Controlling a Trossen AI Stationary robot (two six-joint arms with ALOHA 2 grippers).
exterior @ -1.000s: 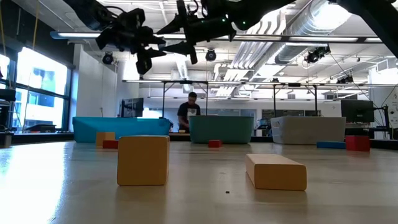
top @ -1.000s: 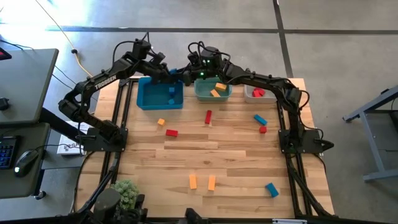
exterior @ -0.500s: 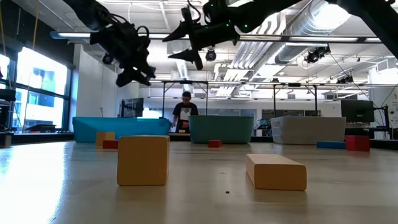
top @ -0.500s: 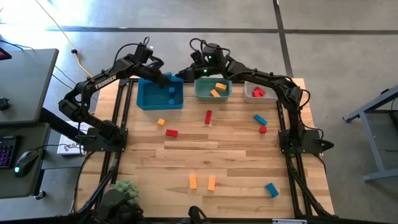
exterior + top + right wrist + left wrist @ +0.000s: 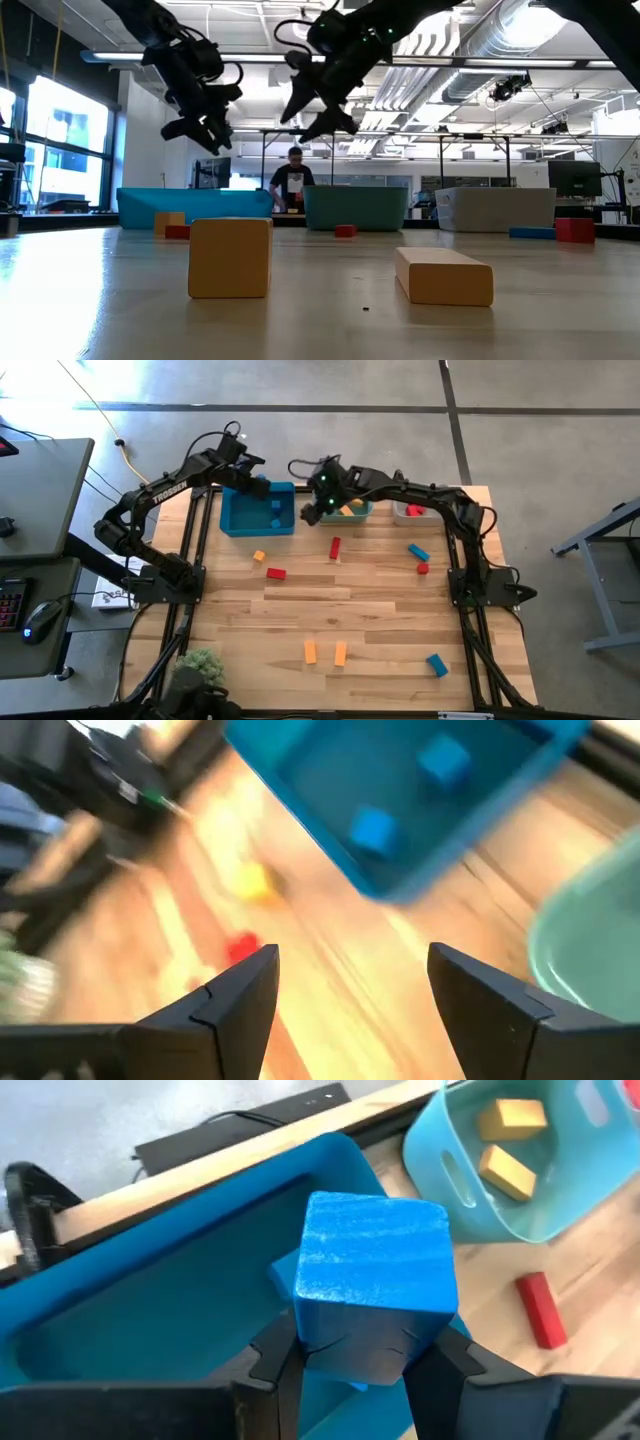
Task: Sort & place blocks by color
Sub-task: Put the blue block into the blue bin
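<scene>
My right gripper grips the long sides of the red block (image 5: 334,549) that lies nearest the teal bin next.
My left gripper (image 5: 257,484) hangs over the blue bin (image 5: 232,516), shut on a blue cube (image 5: 375,1285). Two blue blocks (image 5: 372,828) lie in that bin. My right gripper (image 5: 309,510) is open and holds nothing. It slants down over the gap between the blue bin and the teal bin (image 5: 345,515), which holds orange blocks (image 5: 512,1168). The white bin (image 5: 402,516) holds red blocks (image 5: 416,509). Loose on the table lie an orange cube (image 5: 259,556), red blocks (image 5: 276,573) (image 5: 335,548), two blue bars (image 5: 418,552) and two orange bars (image 5: 310,651). My left gripper pinches the blue cube between its two fingers (image 5: 275,1360), which sit on two opposite side faces (image 5: 320,1335). Most of the cube sticks out past the fingertips. It is lifted clear, above the inside of the blue bin.
A small red block (image 5: 423,568) and two blue blocks (image 5: 437,664) lie on the right half of the table. The three bins stand in a row along the far edge. Bare wood shows in the middle (image 5: 340,600). A person (image 5: 292,180) stands in the room beyond.
The two grippers were close together above the bins and have parted. My left gripper drew back toward the table's left and came down over the blue bin, tipping downward. My right gripper swung toward the near edge and down, off the teal bin, now over the gap between bins.
</scene>
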